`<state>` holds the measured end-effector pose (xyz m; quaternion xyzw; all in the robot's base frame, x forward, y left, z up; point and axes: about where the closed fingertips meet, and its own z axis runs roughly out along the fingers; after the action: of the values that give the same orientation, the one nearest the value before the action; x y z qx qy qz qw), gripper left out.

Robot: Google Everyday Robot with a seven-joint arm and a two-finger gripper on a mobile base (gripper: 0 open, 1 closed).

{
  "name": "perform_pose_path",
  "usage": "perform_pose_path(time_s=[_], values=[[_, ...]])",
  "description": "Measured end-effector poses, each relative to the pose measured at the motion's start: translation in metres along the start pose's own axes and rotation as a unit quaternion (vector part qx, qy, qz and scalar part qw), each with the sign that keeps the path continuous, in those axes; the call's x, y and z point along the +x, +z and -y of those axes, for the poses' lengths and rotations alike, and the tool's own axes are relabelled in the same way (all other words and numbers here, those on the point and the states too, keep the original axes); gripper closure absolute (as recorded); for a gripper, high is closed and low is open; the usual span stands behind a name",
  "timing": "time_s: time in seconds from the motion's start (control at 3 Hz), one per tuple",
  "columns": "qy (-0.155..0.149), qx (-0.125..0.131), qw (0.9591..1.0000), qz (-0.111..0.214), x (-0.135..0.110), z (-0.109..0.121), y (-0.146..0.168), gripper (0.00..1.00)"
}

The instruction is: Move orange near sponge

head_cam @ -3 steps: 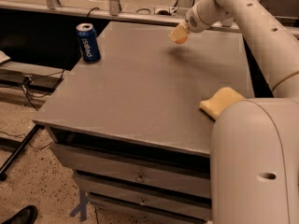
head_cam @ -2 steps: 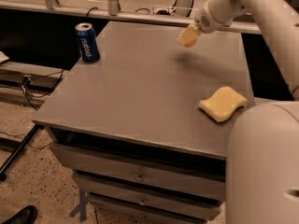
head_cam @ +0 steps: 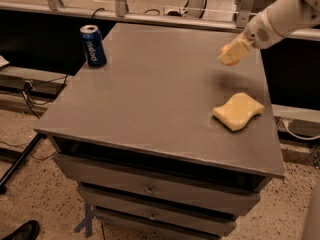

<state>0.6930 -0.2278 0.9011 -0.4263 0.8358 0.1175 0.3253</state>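
Note:
Next, my gripper releases the orange on top of the sponge.
The sponge (head_cam: 238,111), pale yellow with wavy edges, lies flat on the right side of the grey table (head_cam: 150,94), near its right edge. My cream-coloured gripper (head_cam: 230,54) hangs above the table's right side, straight behind the sponge, and casts a shadow on the table between itself and the sponge. The white arm reaches in from the upper right. No orange lies on the table. The gripper's tip has an orange-tan tint, and I cannot tell whether that is the orange.
A blue Pepsi can (head_cam: 93,45) stands upright at the table's far left corner. The table has drawers under its front edge. A metal rail runs behind the table. Cables lie on the floor at the left.
The gripper has moved to the right and towards the front, closer to the sponge. The arm that covered the lower right has swung out of view. The sponge and the can have not moved.

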Motion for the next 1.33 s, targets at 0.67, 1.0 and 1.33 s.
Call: perform_pose_path(time_s=[0.67, 1.0, 1.33], values=[[0.003, -0.043, 0.9984, 0.037, 0.053, -0.038, -0.030, 1.00], [0.007, -0.073, 0.9954, 0.063, 0.058, -0.063, -0.027, 1.00], [0.015, -0.095, 0.9926, 0.074, 0.061, -0.081, -0.014, 0.84]])
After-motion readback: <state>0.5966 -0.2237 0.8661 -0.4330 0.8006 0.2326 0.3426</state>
